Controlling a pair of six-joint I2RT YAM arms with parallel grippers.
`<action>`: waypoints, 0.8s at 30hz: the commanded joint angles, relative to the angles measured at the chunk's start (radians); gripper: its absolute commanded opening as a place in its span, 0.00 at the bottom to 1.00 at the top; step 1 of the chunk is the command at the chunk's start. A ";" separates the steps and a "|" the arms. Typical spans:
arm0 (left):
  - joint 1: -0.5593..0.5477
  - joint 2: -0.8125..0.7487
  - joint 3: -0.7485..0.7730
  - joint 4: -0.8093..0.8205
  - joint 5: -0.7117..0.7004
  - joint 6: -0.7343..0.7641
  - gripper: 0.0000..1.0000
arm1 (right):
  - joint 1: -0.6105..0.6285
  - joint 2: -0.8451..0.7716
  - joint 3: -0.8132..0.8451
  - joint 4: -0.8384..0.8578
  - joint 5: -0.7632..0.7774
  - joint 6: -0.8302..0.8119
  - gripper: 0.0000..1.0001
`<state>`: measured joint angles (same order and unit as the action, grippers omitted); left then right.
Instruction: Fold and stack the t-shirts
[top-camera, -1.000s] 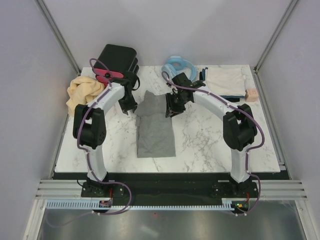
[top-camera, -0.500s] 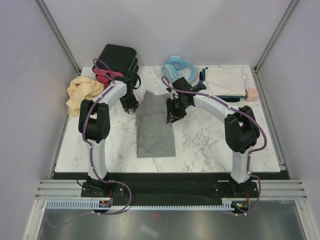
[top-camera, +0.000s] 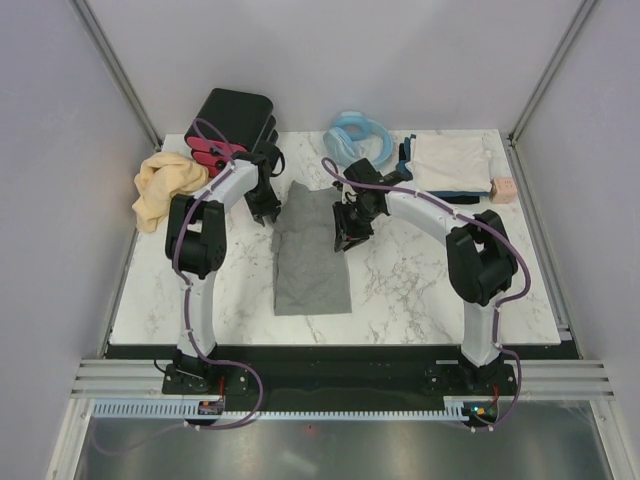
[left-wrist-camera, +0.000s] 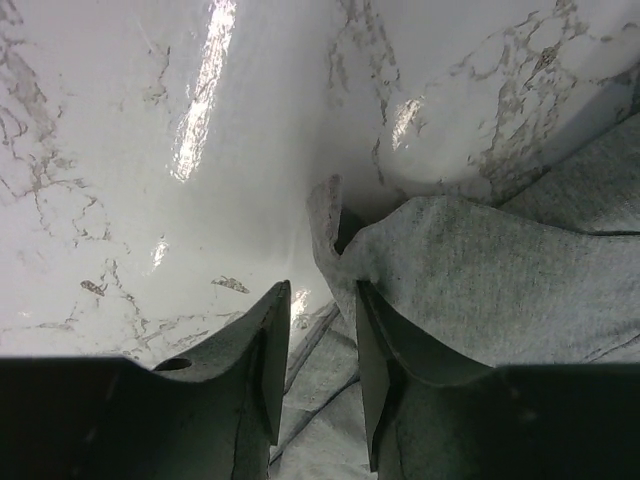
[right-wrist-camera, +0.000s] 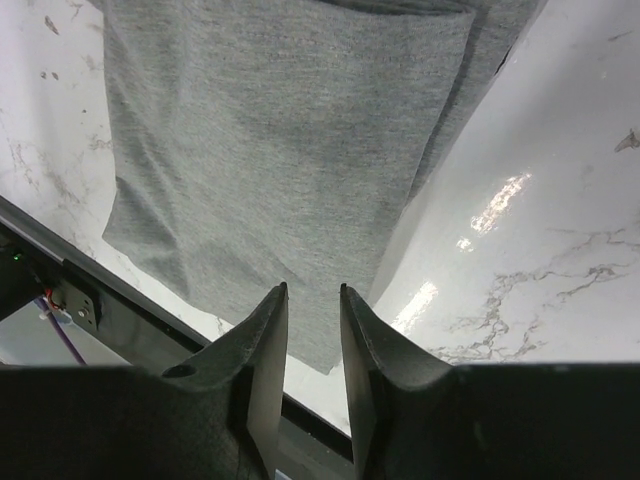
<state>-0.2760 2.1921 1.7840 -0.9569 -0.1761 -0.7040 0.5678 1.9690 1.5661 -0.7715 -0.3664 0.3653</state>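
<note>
The grey t-shirt's raised corner is right at the open fingers of the robot's left gripper, so the robot should pinch that corner (left-wrist-camera: 338, 262) next and fold it inward.
A heather-grey t-shirt (top-camera: 312, 262) lies in a long narrow fold in the middle of the table. My left gripper (top-camera: 272, 212) is low at the shirt's far left corner. In the left wrist view it (left-wrist-camera: 320, 290) stands open, with grey cloth (left-wrist-camera: 480, 270) under the jaws and a raised fold against the right finger. My right gripper (top-camera: 344, 238) hovers over the shirt's right edge. It (right-wrist-camera: 313, 290) is open by a narrow gap with nothing between the fingers, and the shirt (right-wrist-camera: 270, 150) lies below. A tan-yellow t-shirt (top-camera: 163, 185) lies crumpled at the far left. A whitish folded t-shirt (top-camera: 450, 160) sits on a dark one at the back right.
A black box with pink parts (top-camera: 236, 120) stands at the back left, close behind the left arm. A light-blue coiled hose (top-camera: 356, 130) lies at the back centre. A small pinkish block (top-camera: 502, 189) sits at the right edge. The near table edge (right-wrist-camera: 60, 250) shows beneath the right gripper.
The left arm has folded further in, and its gripper has shifted slightly right toward the shirt's far corner. The right gripper has moved a little nearer along the shirt's right edge and narrowed slightly.
</note>
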 joint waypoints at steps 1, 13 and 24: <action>0.004 0.012 0.045 0.033 0.023 0.035 0.32 | 0.017 0.039 -0.006 0.003 -0.017 -0.020 0.34; 0.004 -0.035 0.045 0.093 0.047 0.083 0.02 | 0.035 0.094 -0.014 0.021 -0.014 0.001 0.33; 0.004 -0.115 0.032 0.092 0.112 0.107 0.32 | 0.037 0.113 0.002 0.023 -0.031 0.004 0.31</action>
<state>-0.2760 2.1845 1.7988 -0.8860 -0.0921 -0.6292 0.6010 2.0628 1.5520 -0.7654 -0.3706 0.3660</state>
